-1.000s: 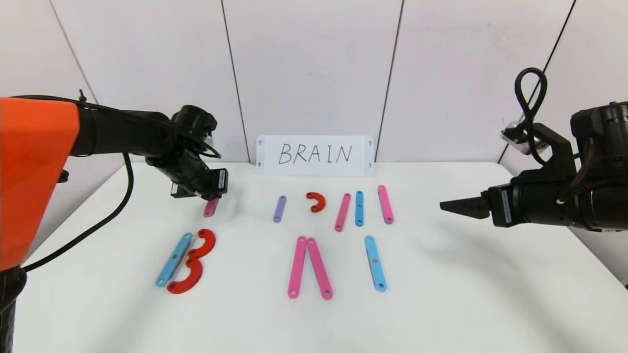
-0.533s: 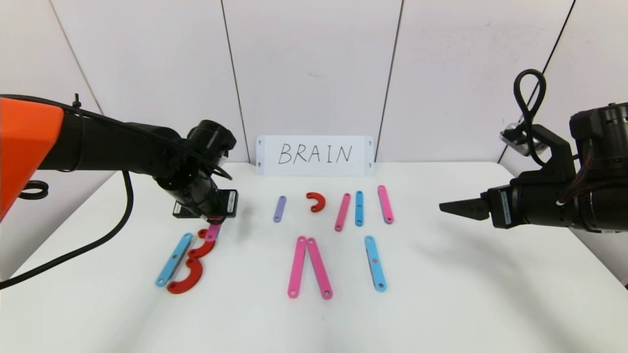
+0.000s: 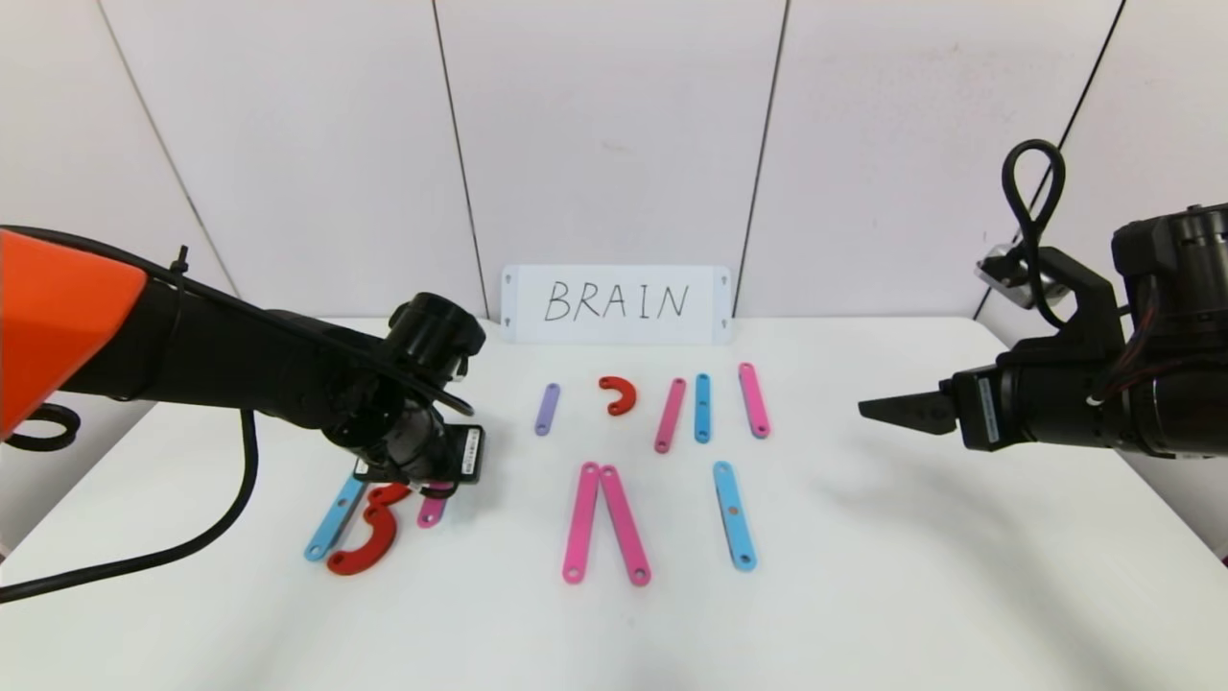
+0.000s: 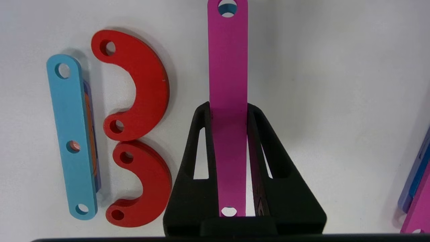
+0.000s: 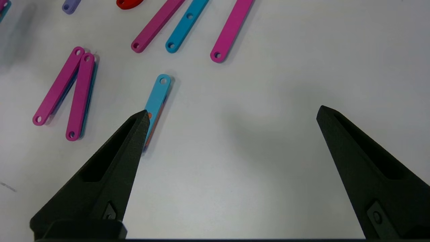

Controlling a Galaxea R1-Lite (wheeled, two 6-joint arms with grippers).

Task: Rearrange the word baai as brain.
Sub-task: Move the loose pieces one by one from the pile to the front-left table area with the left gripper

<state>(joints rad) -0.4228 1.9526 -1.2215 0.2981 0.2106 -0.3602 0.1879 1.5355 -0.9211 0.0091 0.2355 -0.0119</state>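
The long pink bar, now held just beside the letter B, will be released by my left gripper between the B's red hooks and the pink upside-down V [image 3: 455,514] [image 4: 241,154].
My left gripper [image 3: 427,485] [image 4: 228,107] is shut on a long pink bar [image 4: 227,67] [image 3: 431,511], holding it just right of the letter B. The B is a light-blue bar [image 3: 334,518] [image 4: 71,134] with two red hooks [image 3: 369,537] [image 4: 141,87]. In the front row two pink bars [image 3: 604,523] form an upside-down V and a light-blue bar [image 3: 734,515] lies to their right. In the back row lie a purple bar [image 3: 547,409], a small red hook [image 3: 619,393], a pink bar [image 3: 670,415], a blue bar [image 3: 702,408] and a pink bar [image 3: 754,399]. My right gripper [image 3: 878,408] [image 5: 231,114] is open and empty, hovering at the right.
A white card with handwritten "BRAIN" [image 3: 616,304] stands against the back wall. The white table [image 3: 863,576] has bare surface at the front and right. A black cable [image 3: 144,566] hangs from my left arm at the table's left edge.
My left gripper has carried the long pink bar from the back left toward me and rightward, down to just right of the B. My right arm has not moved.
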